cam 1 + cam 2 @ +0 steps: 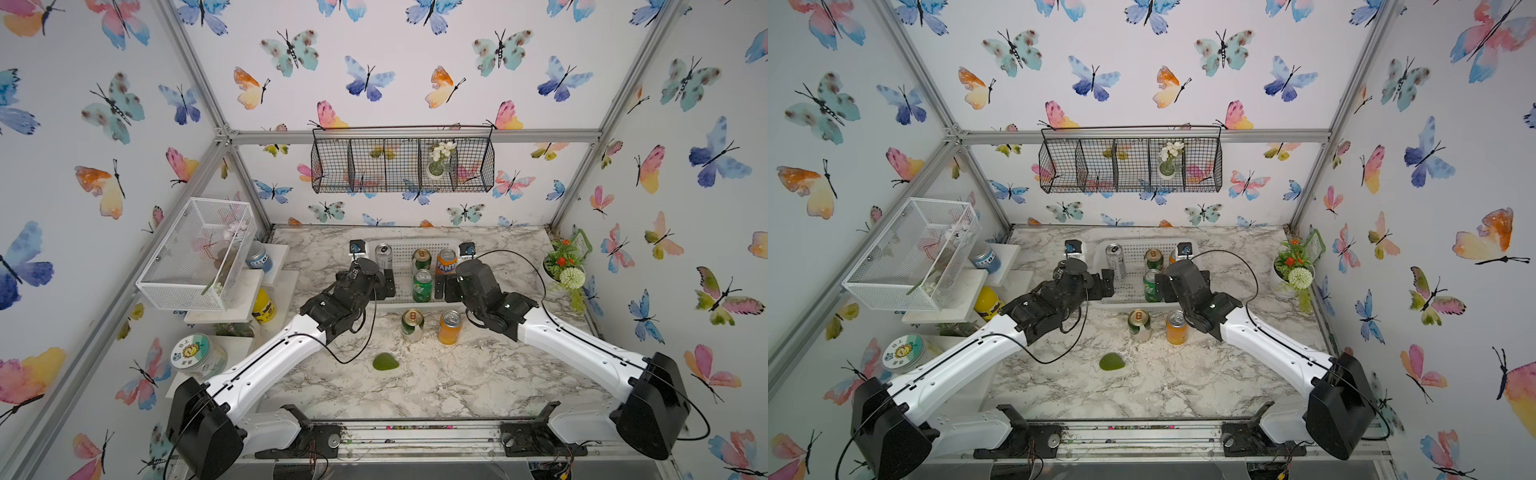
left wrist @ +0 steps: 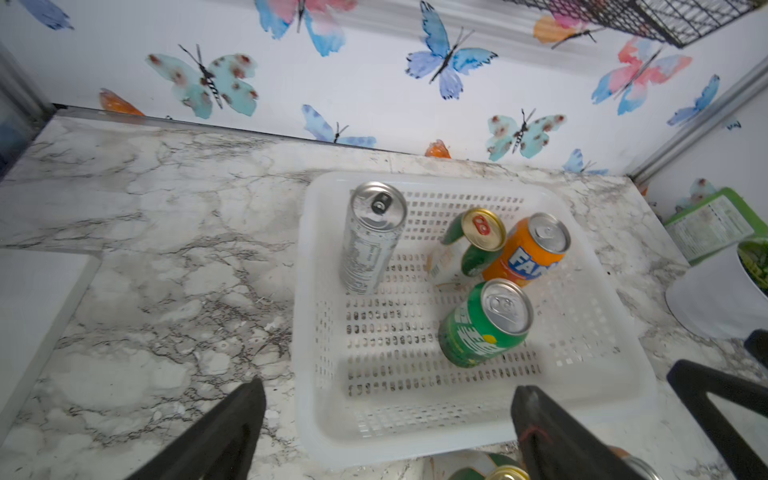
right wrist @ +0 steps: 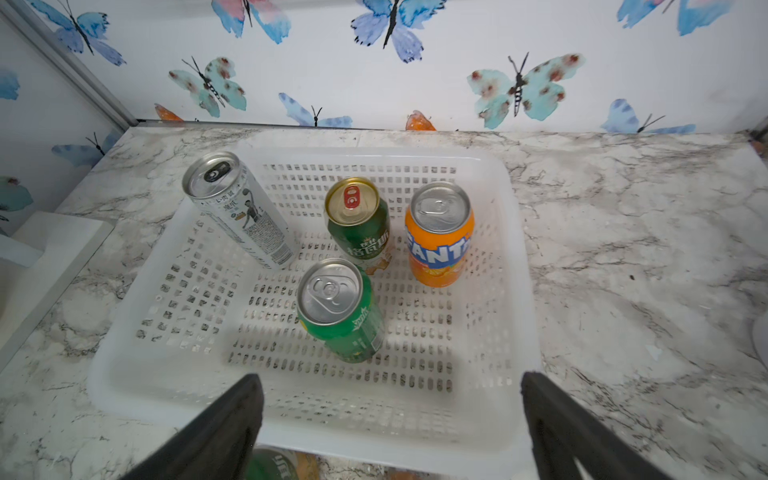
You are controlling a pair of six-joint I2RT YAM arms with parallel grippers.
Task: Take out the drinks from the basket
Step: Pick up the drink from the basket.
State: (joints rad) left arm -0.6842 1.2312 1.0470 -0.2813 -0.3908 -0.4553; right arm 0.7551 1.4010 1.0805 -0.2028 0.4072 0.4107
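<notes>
Next, my right gripper closes on the upper sides of the bright green can (image 1: 422, 281) (image 3: 340, 318), the one that stands in front of the gold-topped can in the basket.
The white lattice basket (image 1: 401, 249) (image 2: 316, 415) (image 3: 124, 374) sits at the back of the marble table. Inside it stand a slim silver can (image 1: 383, 254) (image 3: 237, 212), a gold-topped green can (image 1: 421, 258) (image 3: 359, 224), an orange Fanta can (image 1: 446, 261) (image 3: 439, 237) and a bright green can (image 1: 422, 286) (image 3: 338, 311). In front of the basket, on the table, stand another gold-topped can (image 1: 412, 325) and an orange can (image 1: 449, 327). My left gripper (image 1: 384, 284) (image 2: 388, 390) hovers open over the basket's near left corner. My right gripper (image 1: 445, 289) (image 3: 392, 381) hangs open over the near rim. Neither holds anything.
A green leaf-shaped piece (image 1: 385, 361) lies mid-table. A potted plant (image 1: 563, 270) stands at the right edge. Stepped white shelves on the left carry a yellow jar (image 1: 263, 306), a blue-lidded jar (image 1: 257, 257) and a white wire-mesh box (image 1: 195, 253). A black wire basket (image 1: 401, 166) hangs on the back wall.
</notes>
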